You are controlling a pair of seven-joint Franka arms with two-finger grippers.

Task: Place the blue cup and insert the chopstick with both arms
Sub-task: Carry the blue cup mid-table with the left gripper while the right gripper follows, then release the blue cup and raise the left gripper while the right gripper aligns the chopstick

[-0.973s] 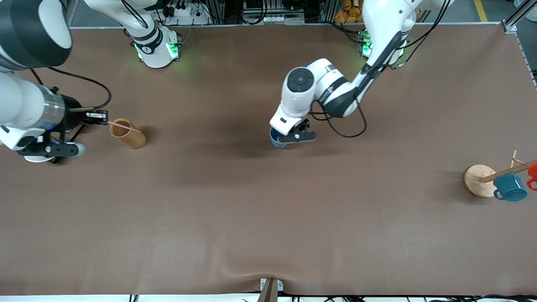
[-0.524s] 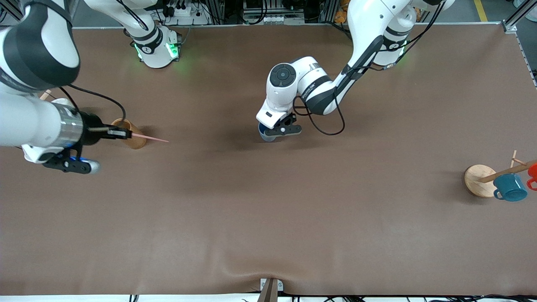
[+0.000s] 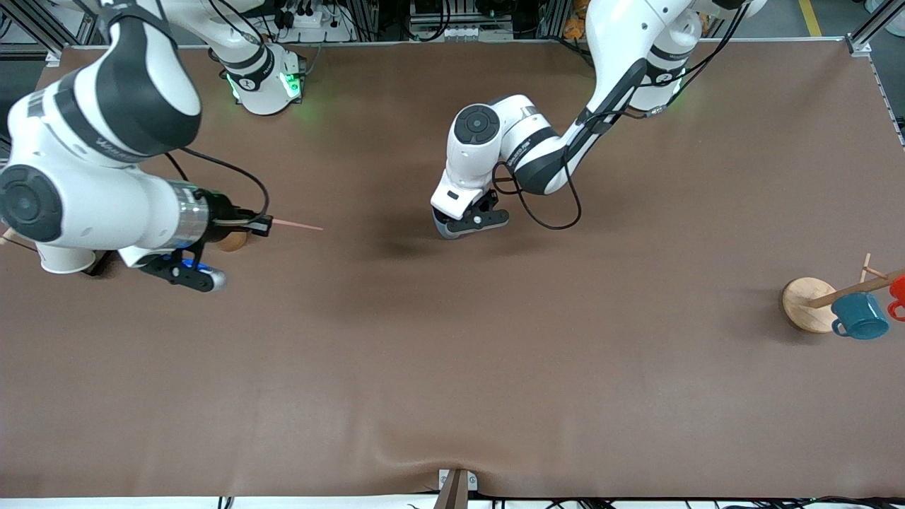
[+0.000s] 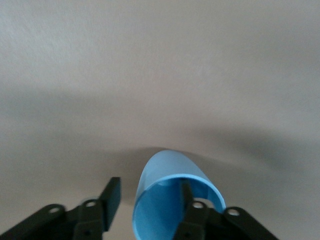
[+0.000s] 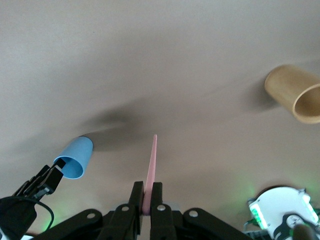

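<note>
I need to use my right gripper to release the pink chopstick inside the blue cup standing (image 3: pixel 450 212) (image 5: pixel 73 165) under my left gripper.
The blue cup (image 3: pixel 444 230) is mostly hidden under my left gripper (image 3: pixel 463 225) near the table's middle. In the left wrist view the blue cup (image 4: pixel 170 170) has one finger (image 4: pixel 186 197) inside it. The other finger (image 4: pixel 112 195) is outside, with a gap to the wall, so my left gripper (image 4: pixel 150 197) is open. My right gripper (image 3: pixel 265 225) is shut on the pink chopstick (image 3: pixel 297 225), which slants steeply down. The right wrist view shows the gripper (image 5: pixel 147 200), the chopstick (image 5: pixel 151 165) and the cup (image 5: pixel 75 157) farther off.
A brown wooden cylinder (image 3: pixel 232 242) lies partly hidden under my right gripper, and it shows in the right wrist view (image 5: pixel 295 100). At the left arm's end stands a rack with a round wooden base (image 3: pixel 809 302), a teal mug (image 3: pixel 859 316) and a red mug (image 3: pixel 898 290).
My right arm swung the chopstick away from the wooden cylinder toward the table's middle. My left arm carried the cup slightly toward the right arm's end.
</note>
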